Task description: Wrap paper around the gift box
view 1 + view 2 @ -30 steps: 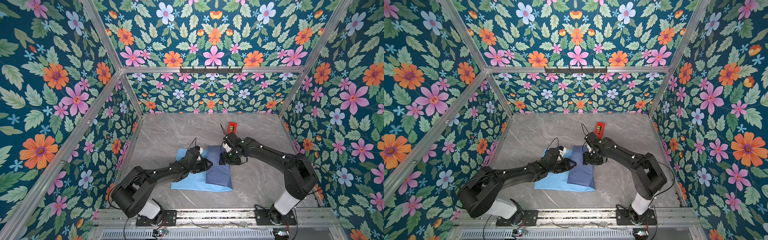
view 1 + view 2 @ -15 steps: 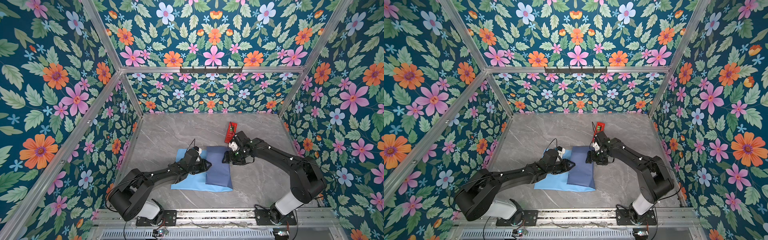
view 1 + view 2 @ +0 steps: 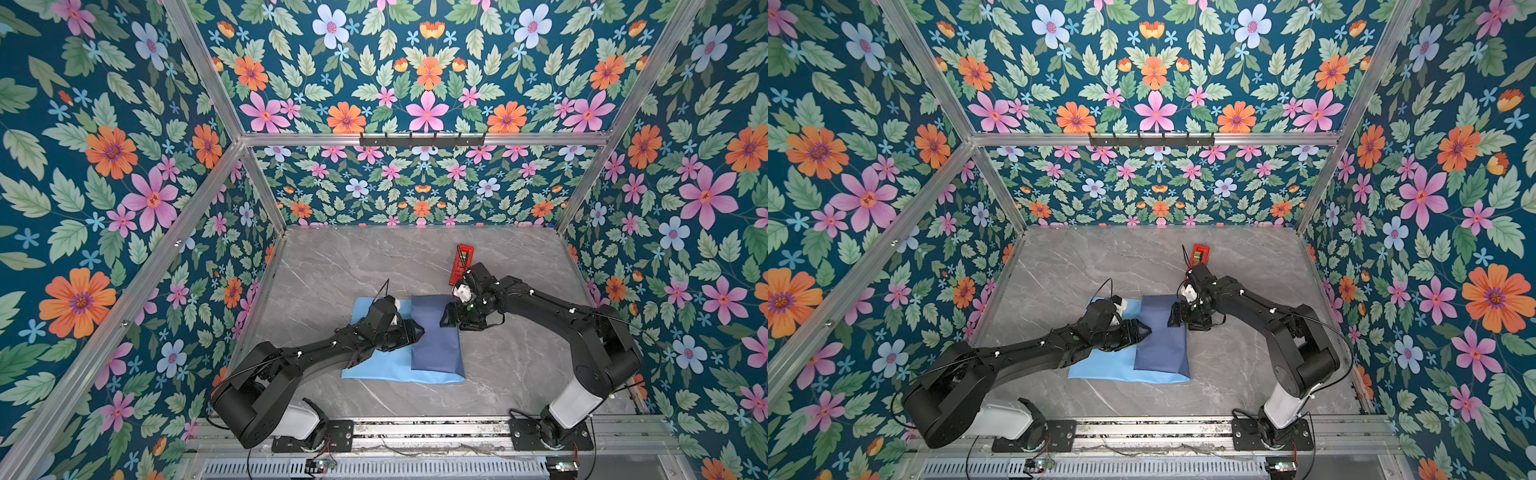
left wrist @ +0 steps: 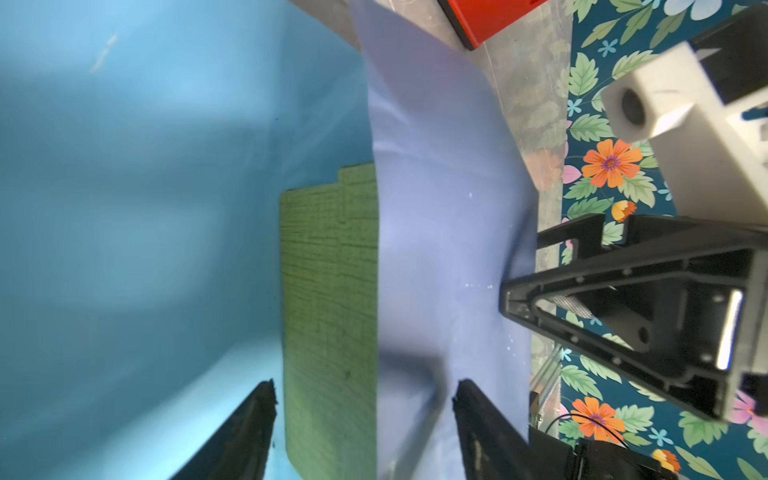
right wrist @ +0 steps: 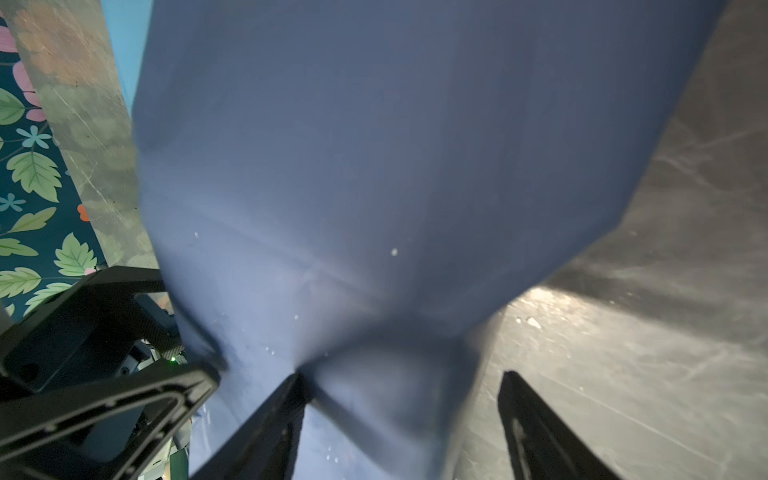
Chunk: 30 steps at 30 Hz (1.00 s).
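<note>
I should use my left gripper to pinch the edge [image 4: 380, 320] of the slate blue paper flap and pull it further across, because the flap leaves an olive-green part of the gift box uncovered.
The paper [image 3: 386, 368] lies on the table, its light blue face up. Its slate blue flap [image 3: 436, 336] is folded over the gift box. Only an olive-green strip of the gift box [image 4: 328, 291] shows, in the left wrist view, beside the flap's edge [image 4: 436, 208]. My left gripper [image 3: 415, 332] [image 4: 363, 399] is open at that edge, its jaws wide apart over the box strip and the flap. My right gripper [image 3: 445, 319] [image 5: 403, 390] is open at the flap's opposite edge [image 5: 374, 145], one finger over the paper and one over bare table.
A red tape dispenser [image 3: 461, 264] [image 3: 1199, 254] lies on the grey marble table [image 3: 332, 266] just behind my right wrist. Floral walls [image 3: 124, 208] enclose the table on three sides. The two grippers face each other across the flap.
My left gripper's jaws have spread wider apart at the flap's edge. My right arm has shifted slightly, and its gripper has stayed open. The flap stays folded over.
</note>
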Each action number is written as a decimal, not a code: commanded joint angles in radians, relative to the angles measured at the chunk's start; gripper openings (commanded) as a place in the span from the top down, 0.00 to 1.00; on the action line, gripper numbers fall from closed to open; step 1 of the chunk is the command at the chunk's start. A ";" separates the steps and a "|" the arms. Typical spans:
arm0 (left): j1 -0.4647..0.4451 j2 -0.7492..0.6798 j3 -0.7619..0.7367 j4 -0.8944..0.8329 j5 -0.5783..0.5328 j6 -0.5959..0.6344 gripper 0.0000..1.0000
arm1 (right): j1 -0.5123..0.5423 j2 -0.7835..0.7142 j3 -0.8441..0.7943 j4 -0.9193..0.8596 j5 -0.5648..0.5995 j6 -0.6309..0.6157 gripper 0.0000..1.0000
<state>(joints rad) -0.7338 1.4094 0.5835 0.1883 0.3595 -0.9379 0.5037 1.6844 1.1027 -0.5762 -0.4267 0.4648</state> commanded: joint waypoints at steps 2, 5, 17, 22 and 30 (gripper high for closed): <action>0.010 0.014 0.017 0.014 0.024 -0.009 0.25 | 0.021 0.022 0.009 -0.028 0.045 -0.011 0.26; 0.011 0.034 0.031 0.019 0.039 -0.003 0.24 | 0.033 0.034 0.018 -0.028 0.051 -0.006 0.26; 0.011 0.089 0.063 -0.082 -0.002 0.074 0.46 | 0.041 0.033 0.063 -0.059 0.073 -0.013 0.22; 0.013 0.089 0.050 -0.083 -0.024 0.074 0.54 | 0.019 -0.017 0.035 -0.066 0.055 -0.019 0.20; 0.013 0.074 0.022 -0.046 -0.018 0.044 0.63 | 0.015 -0.059 -0.005 -0.013 0.006 0.020 0.20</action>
<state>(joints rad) -0.7204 1.4784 0.6197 0.2325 0.3748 -0.8925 0.5190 1.6272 1.1015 -0.6022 -0.4015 0.4686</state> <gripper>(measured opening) 0.373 0.806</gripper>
